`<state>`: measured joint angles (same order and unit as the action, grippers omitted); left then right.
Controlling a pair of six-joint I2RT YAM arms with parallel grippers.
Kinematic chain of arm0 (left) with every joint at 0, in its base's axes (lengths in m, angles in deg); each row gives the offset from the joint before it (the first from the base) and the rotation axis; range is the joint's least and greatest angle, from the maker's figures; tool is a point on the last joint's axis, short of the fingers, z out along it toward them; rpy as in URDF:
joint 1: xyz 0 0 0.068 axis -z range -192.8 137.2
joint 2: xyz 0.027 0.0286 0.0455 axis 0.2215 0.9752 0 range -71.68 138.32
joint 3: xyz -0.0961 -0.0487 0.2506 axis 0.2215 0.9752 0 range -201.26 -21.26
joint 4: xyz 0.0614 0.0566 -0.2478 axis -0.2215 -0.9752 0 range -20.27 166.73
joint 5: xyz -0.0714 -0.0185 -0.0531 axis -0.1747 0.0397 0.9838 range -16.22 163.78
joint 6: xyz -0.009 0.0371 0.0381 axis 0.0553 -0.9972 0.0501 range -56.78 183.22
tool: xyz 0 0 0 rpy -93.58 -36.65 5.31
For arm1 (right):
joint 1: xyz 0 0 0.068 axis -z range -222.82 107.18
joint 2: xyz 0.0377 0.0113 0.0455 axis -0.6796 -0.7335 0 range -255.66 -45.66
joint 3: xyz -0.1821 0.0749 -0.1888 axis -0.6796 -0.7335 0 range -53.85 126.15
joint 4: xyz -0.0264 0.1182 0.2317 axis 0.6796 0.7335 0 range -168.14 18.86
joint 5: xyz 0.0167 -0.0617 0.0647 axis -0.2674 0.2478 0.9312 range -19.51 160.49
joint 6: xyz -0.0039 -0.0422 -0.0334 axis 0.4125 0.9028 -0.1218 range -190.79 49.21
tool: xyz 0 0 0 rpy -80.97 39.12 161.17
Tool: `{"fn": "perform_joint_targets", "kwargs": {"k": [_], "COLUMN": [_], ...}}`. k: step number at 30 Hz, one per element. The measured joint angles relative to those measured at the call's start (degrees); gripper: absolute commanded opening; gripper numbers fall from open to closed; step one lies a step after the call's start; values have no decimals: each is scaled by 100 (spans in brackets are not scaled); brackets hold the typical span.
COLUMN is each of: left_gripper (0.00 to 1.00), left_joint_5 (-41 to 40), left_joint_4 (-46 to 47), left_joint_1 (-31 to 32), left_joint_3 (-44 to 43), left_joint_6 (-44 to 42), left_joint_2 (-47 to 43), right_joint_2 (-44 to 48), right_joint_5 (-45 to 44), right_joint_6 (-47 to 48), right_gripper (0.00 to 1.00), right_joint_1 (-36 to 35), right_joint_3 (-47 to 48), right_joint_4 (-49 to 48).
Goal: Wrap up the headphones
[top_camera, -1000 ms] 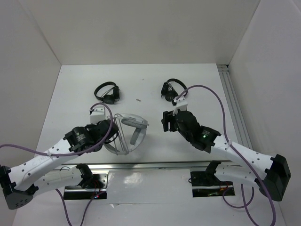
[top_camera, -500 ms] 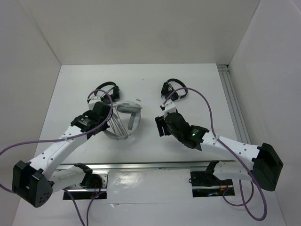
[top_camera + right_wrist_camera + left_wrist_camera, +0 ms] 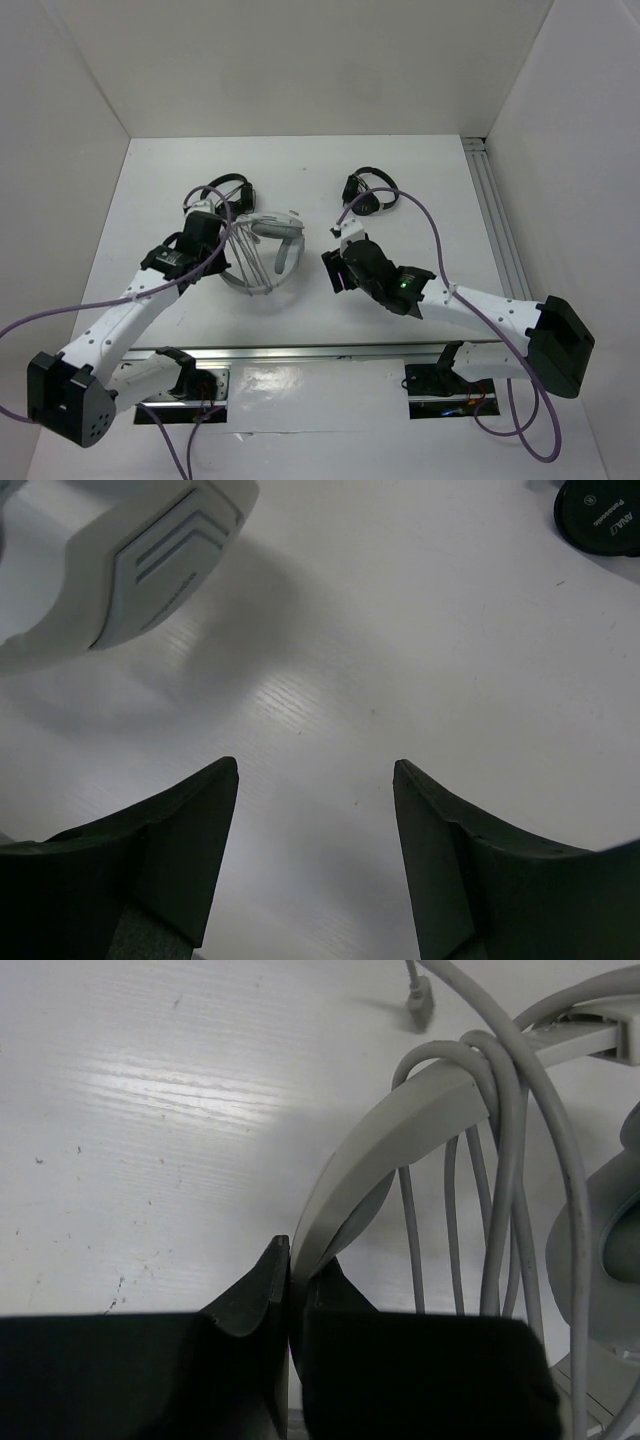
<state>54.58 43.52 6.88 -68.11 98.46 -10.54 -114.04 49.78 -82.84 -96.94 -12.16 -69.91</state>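
Note:
The robot's left gripper will release the light-grey headphones on the table (image 3: pixel 241 239) just in front of the black headphones behind it.
The light-grey headphones (image 3: pixel 268 250) are held up above the table, their thin grey cable (image 3: pixel 500 1210) looped several times over the wide headband (image 3: pixel 400 1130). My left gripper (image 3: pixel 222 232) is shut on the headband's left end; in the left wrist view (image 3: pixel 295 1260) the band runs up from between the closed fingers. The cable's plug (image 3: pixel 418 1000) hangs above the table beyond the band. My right gripper (image 3: pixel 330 270) is open and empty, just right of the headphones; in the right wrist view (image 3: pixel 315 775) it hovers over bare table with one grey ear cup (image 3: pixel 130 550) at upper left.
Two small black headphones lie further back: one (image 3: pixel 228 192) behind my left gripper, one (image 3: pixel 368 192) behind my right arm, its ear cup showing in the right wrist view (image 3: pixel 600 515). White walls enclose the table; a metal rail (image 3: pixel 500 230) runs along the right edge.
My left gripper has carried the headphones away from the arms and slightly left. My right gripper has moved left, closer to the headphones, and stayed open.

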Motion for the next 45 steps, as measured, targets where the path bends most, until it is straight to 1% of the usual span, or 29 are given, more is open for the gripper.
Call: {"fn": "perform_joint_targets", "kwargs": {"k": [6,11,14,17,20,22,24,26,29,31,34,38,40,45], "left_gripper": [0,0,0,0,0,0,0,0,0,0,0,0,0,0], "left_joint_5": [549,649,741,1086,1488,1703,1902,2199,2280,2284,2251,2288,2435,2549], "left_joint_4": [-857,-1788,-2291,-2629,-2732,-2645,-2524,-2286,-1845,-1556,-1134,-737,-686,-96], "left_joint_1": [142,179,177,179,179,153,-9,-457,-992,-1233,-1392,-1493,-1552,-1727], "left_joint_3": [-743,-1213,-1226,-1226,-1215,-1126,-990,-793,-688,-730,-955,-1161,-1228,-1167], "left_joint_6": [-407,-483,-487,-485,-490,-498,-531,-592,-619,-625,-629,-651,-647,-402], "left_joint_2": [-562,-938,-1178,-1368,-1373,-1239,-933,-424,706,1436,2446,3451,3630,3663], "right_joint_2": [0,61,260,468,503,501,455,343,125,-11,-109,-131,-131,-131], "right_joint_5": [-35,-162,-205,-267,-299,-321,-352,-350,-284,-205,-46,140,188,260], "right_joint_6": [-22,-42,-52,-50,-26,9,59,129,240,310,433,529,560,586], "right_gripper": [71,71,71,71,71,71,71,71,71,71,71,71,71,71], "right_joint_1": [-96,-254,-302,-326,-341,-341,-343,-345,-348,-348,-380,-472,-518,-595], "right_joint_3": [22,216,313,400,514,553,581,612,621,640,651,675,675,675], "right_joint_4": [0,116,181,232,256,267,262,251,249,251,251,223,208,208]}}
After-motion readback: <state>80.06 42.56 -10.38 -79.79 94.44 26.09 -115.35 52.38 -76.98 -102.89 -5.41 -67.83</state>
